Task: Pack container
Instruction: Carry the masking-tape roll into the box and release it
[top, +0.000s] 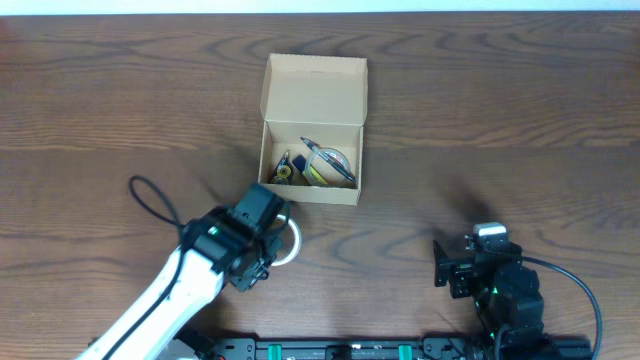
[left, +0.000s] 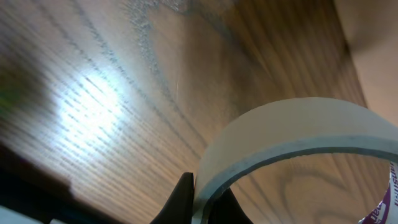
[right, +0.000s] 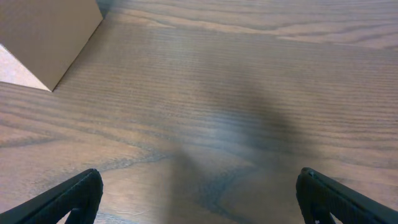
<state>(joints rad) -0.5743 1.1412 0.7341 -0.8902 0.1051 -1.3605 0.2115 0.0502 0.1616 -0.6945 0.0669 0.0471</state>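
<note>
Next, my left gripper lets go of the white tape roll inside the container (top: 316, 159), against the other whitish tape roll beside the dark items.
The tan cardboard container (top: 312, 128) stands open at the table's middle back, flap lid folded back. Inside lie a whitish tape roll (top: 325, 166), a pen and small dark items. Its corner shows in the right wrist view (right: 43, 37). My left gripper (top: 272, 228) is just in front of the box's front left corner, shut on the wall of a white tape roll (top: 288, 240). In the left wrist view the jaws (left: 208, 202) pinch the roll's rim (left: 292, 134) over the wood. My right gripper (right: 199, 193) is open and empty at the front right (top: 448, 268).
The wooden table (top: 500, 120) extends on all sides of the box. A black cable (top: 150, 200) loops off my left arm at the front left. A rail runs along the front edge (top: 340, 350).
</note>
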